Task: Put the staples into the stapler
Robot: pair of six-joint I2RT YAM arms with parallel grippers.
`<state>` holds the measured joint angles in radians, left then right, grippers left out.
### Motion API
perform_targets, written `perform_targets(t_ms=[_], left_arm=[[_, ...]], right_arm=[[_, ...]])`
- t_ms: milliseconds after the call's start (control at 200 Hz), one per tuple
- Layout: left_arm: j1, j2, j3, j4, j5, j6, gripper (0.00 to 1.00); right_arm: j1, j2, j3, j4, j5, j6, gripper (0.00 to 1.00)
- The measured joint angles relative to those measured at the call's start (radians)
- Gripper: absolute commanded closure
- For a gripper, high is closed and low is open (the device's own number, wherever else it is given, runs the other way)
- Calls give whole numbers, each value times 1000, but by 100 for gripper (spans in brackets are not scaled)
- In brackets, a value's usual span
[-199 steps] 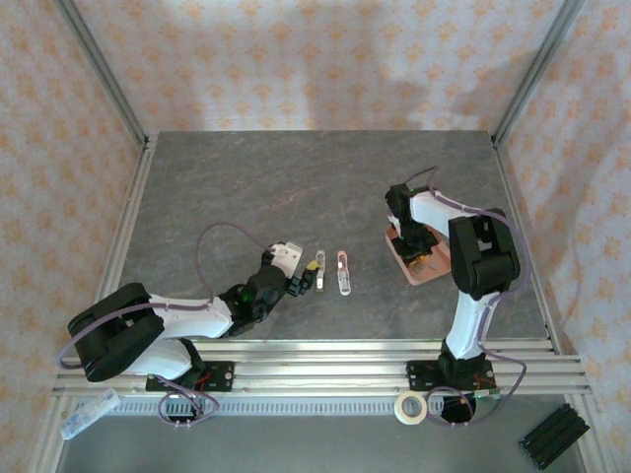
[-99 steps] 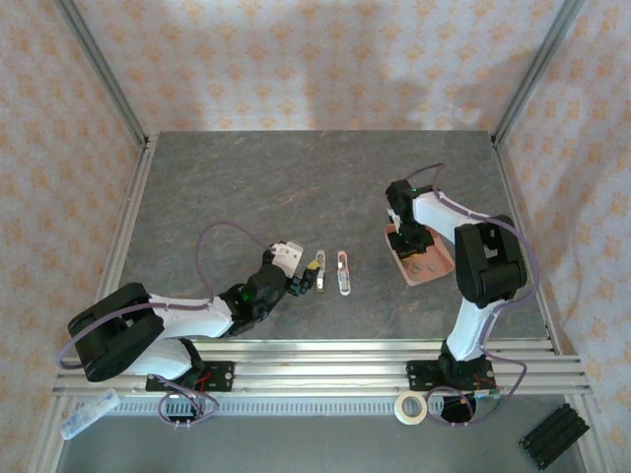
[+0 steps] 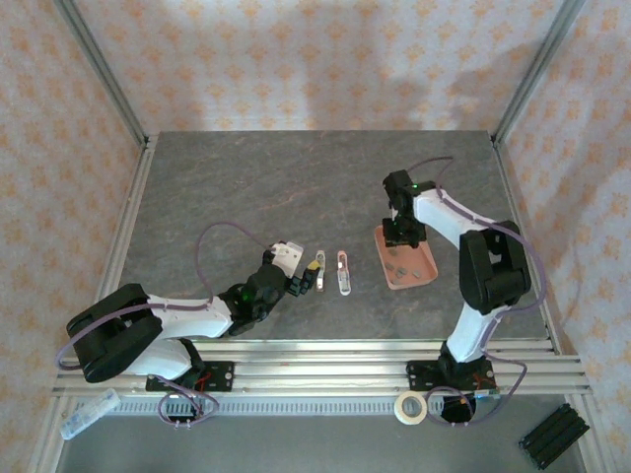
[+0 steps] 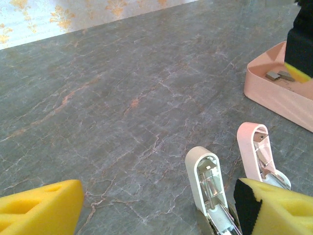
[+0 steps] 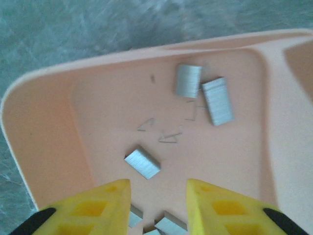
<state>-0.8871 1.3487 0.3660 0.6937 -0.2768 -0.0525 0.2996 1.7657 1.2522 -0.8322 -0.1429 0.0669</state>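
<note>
I will nudge the staple strip near the bent staples straight with my right gripper, as it slants to that gripper's fingers, before I take it by its sides (image 5: 149,159).
Two mini staplers lie open on the table, a white stapler (image 4: 208,183) (image 3: 319,274) and a pink stapler (image 4: 257,152) (image 3: 343,273). My left gripper (image 4: 159,215) (image 3: 299,282) is open just short of them, and its right finger (image 4: 279,208) is next to the white one. Several staples (image 5: 142,163) (image 4: 276,75) lie loose in the salmon-pink tray (image 5: 44,127) (image 3: 419,271). My right gripper (image 5: 159,203) (image 3: 402,233) hangs open over the tray floor. It grips nothing, though a few strips lie below its tips.
Stray single staples (image 5: 168,138) lie bent on the tray floor. A roll of tape (image 3: 410,407) and a black block (image 3: 552,436) sit off the table near the front rail. The metal frame posts (image 3: 537,69) stand at the back corners.
The tray has slid and turned a little to the left. My right gripper has shifted to its far end and its jaws have parted. The left arm has stayed still.
</note>
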Motion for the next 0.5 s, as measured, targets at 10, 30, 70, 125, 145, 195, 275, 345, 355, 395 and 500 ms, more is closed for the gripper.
perform_targets(t_ms=[10,30,70,125,145,195,275,345,355,395,500], left_arm=[[0,0,0,0,0,0,18],[0,-1,0,0,0,0,18],[0,-1,0,0,0,0,18],[0,-1,0,0,0,0,18],[0,-1,0,0,0,0,18],[0,-1,0,0,0,0,18],[0,-1,0,0,1,0,18],[0,-1,0,0,1,0,18],[0,-1,0,0,2,0,18],[0,0,0,0,3,0,18],[0,-1,0,0,4,0,18]], right_arm=[[-2,-4,0,0,0,6,63],[-6,-11,0,2,-1,14,62],[-11,-21,0,3,-4,25,61],[-13,-26,5,3,-13,26,60],[-13,-26,6,4,-16,19,60],[-10,-24,7,3,-22,5,60],[-1,-12,11,-3,-22,-34,59],[8,11,26,-9,-19,-65,59],[8,14,28,-9,-18,-68,59],[13,32,36,-8,-14,-83,59],[21,79,48,-8,-11,-114,60]])
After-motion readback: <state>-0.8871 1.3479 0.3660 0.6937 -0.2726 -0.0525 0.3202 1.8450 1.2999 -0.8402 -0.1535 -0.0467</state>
